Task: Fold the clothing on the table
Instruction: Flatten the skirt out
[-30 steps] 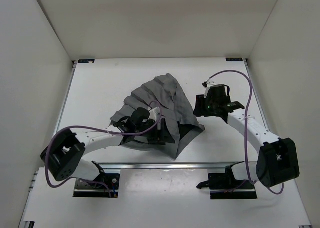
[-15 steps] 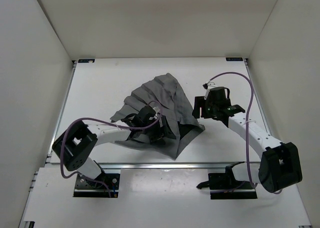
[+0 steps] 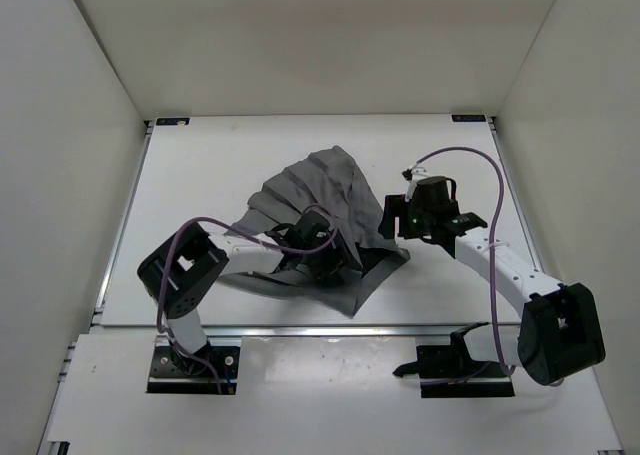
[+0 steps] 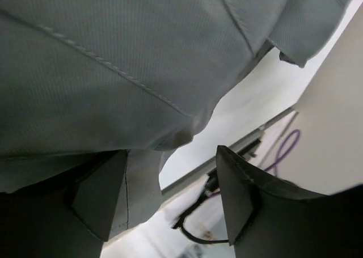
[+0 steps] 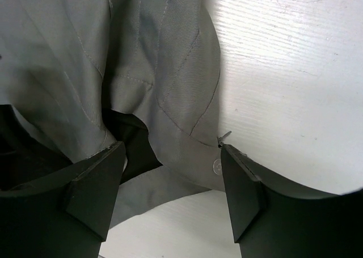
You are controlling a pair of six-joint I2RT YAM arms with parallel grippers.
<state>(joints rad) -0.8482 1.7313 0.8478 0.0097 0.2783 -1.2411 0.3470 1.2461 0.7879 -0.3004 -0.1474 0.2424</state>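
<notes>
The waistband of the clothing bends into a gaping V, so next my right gripper grabs its buttoned corner [image 3: 401,256] and helps pull the waistband straight before folding.
The clothing [image 3: 325,190], dark grey and pleated, lies crumpled in a fan at the middle of the white table [image 3: 200,165]. My left gripper [image 3: 335,265] sits low at its near edge, partly under a raised fold. In the left wrist view the fabric [image 4: 113,71] hangs overhead and beside one finger, and the left gripper [image 4: 170,198] stands open with bare table in the gap. My right gripper [image 3: 393,218] is at the garment's right edge. In the right wrist view it [image 5: 170,193] is open, straddling a hem with a small clear button [image 5: 216,166].
White walls enclose the table on the left, back and right. Metal edging [image 3: 300,327] runs along the near edge, with both arm bases just below it. A purple cable [image 3: 470,160] loops above the right arm. Bare tabletop [image 5: 283,71] lies to the right of the garment.
The left arm has swung right, carrying its gripper further along the garment's near edge. The right gripper has opened wider and edged left onto the garment's right hem.
</notes>
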